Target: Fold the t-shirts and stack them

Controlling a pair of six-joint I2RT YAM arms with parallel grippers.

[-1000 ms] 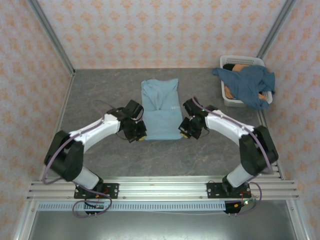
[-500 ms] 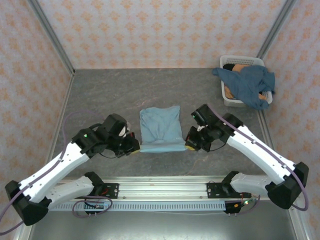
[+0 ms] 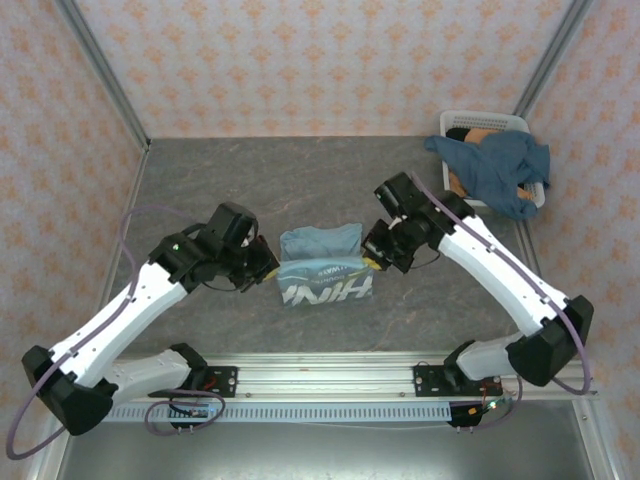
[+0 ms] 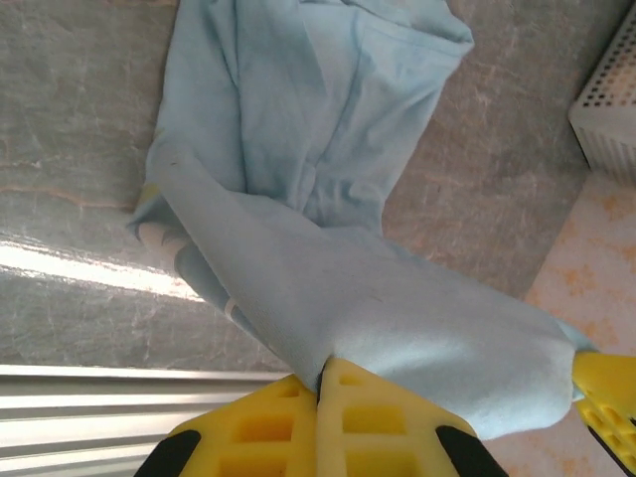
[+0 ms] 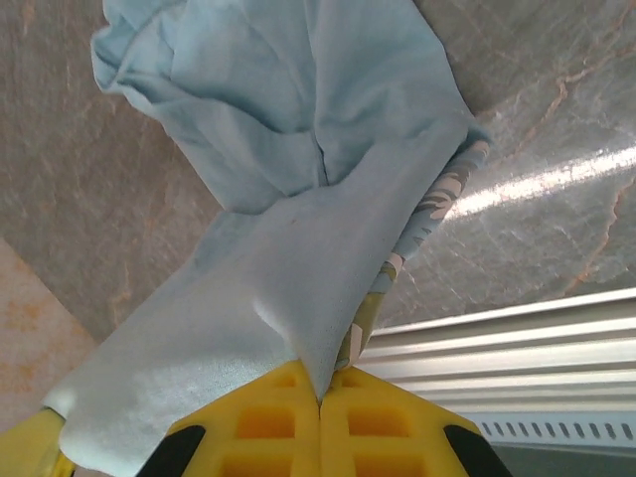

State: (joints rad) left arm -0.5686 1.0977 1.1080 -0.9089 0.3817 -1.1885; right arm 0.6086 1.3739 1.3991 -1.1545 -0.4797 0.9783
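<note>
Next, I open my left gripper to let go of the hem's corner just past the light sky-blue t-shirt's nearest far corner [image 3: 279, 218].
The light sky-blue t-shirt [image 3: 322, 265] lies mid-table, its near hem lifted and turned over so the white lettering [image 3: 326, 291] faces up. My left gripper [image 3: 270, 268] is shut on the hem's left corner, my right gripper [image 3: 374, 262] shut on its right corner. In the left wrist view the sky-blue cloth [image 4: 328, 199] runs from my yellow pads [image 4: 343, 422] down to the table. The right wrist view shows the same shirt [image 5: 298, 169] pinched between yellow pads [image 5: 298, 422]. A darker dusty-blue t-shirt [image 3: 495, 170] is draped over the basket.
The white slatted basket [image 3: 458, 195] stands at the far right with other clothing inside. A metal rail [image 3: 320, 378] runs along the near edge. Patterned walls enclose the grey table [image 3: 200, 180] on three sides.
Both grippers drew the shirt's hem toward the near edge, then lifted and carried it back toward the middle, turning the lettering face up. The shirt's flat part looks shorter.
</note>
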